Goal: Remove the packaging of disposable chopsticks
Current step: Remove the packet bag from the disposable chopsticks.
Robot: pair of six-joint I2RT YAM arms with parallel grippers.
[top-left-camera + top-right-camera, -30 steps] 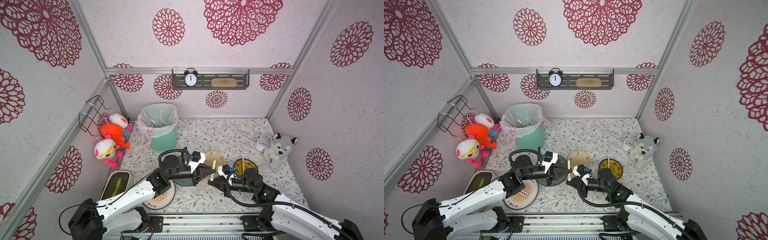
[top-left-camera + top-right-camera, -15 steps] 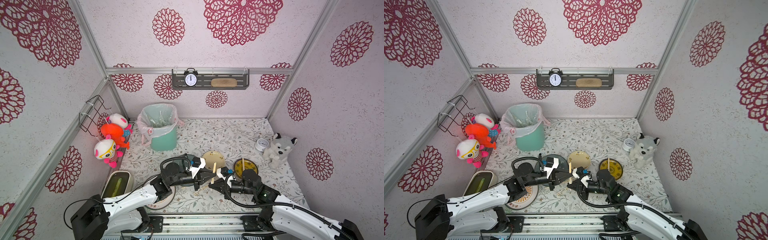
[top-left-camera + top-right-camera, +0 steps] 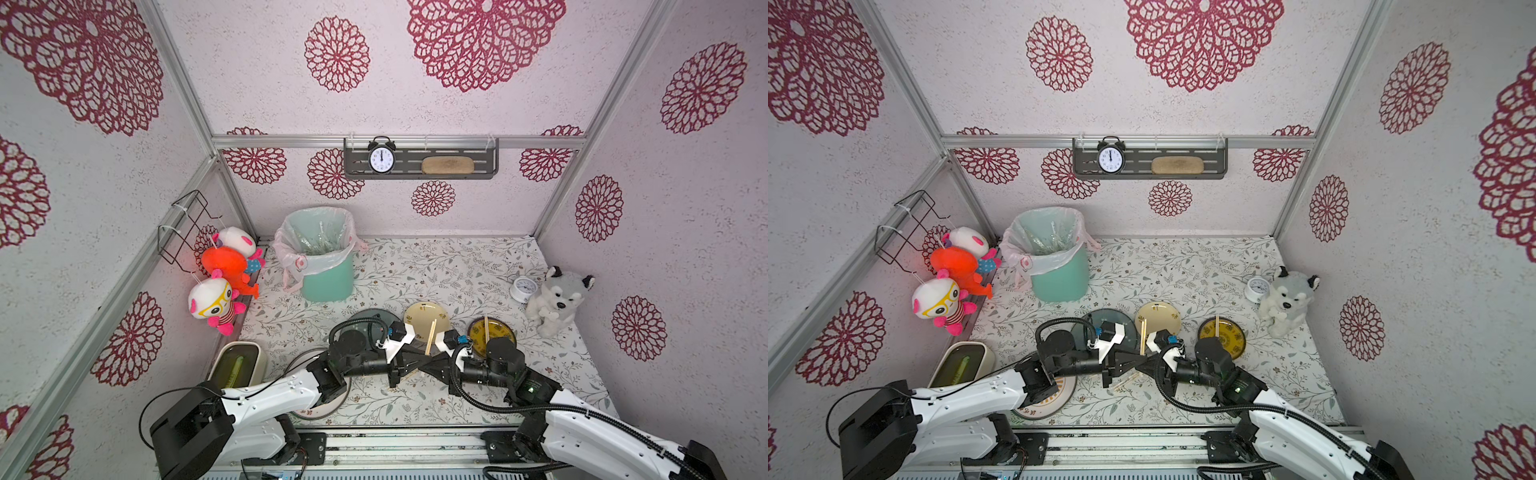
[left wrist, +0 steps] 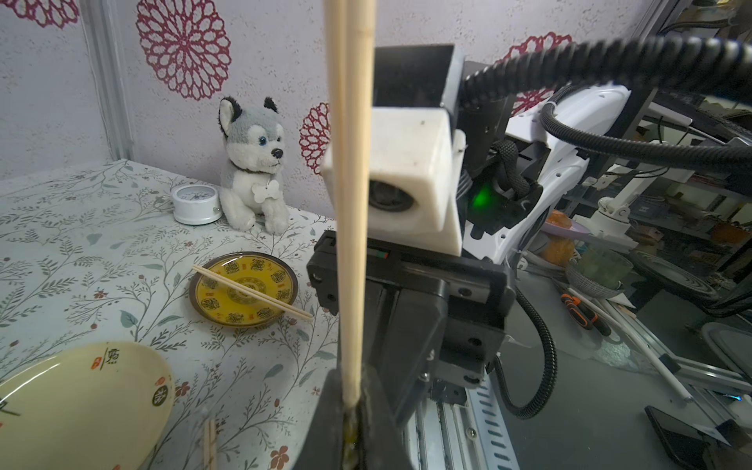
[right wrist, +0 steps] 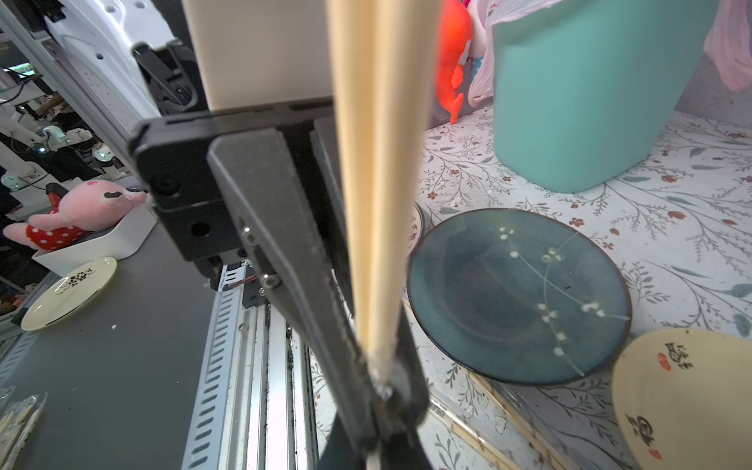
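The low end of the chopsticks is crowded by both my grippers, so my right gripper will grip the sticks higher up (image 3: 431, 334) and pull them out of the packaging.
Both grippers meet tip to tip near the table's front middle. My left gripper (image 3: 416, 365) (image 4: 352, 407) and right gripper (image 3: 425, 365) (image 5: 382, 378) are each shut on the low end of one pair of disposable chopsticks (image 3: 430, 336) (image 4: 352, 203) (image 5: 374, 183). The pair rises steeply and looks bare where it shows. Under the grippers, clear packaging (image 5: 488, 425) with sticks inside lies on the table (image 3: 400, 380). Another bare pair (image 3: 486, 328) (image 4: 252, 291) rests across the yellow plate (image 3: 498, 332).
A cream plate (image 3: 419, 324) and a dark blue plate (image 5: 517, 297) sit just behind the grippers. The lined green bin (image 3: 326, 274) stands at the back left. A husky toy (image 3: 557, 301) and a small clock (image 3: 520, 288) are at the right. A patterned plate (image 3: 320, 409) lies under my left arm.
My left gripper has come almost straight down to the right gripper's tips. The held chopsticks now lean slightly more to the right. The right arm has barely moved.
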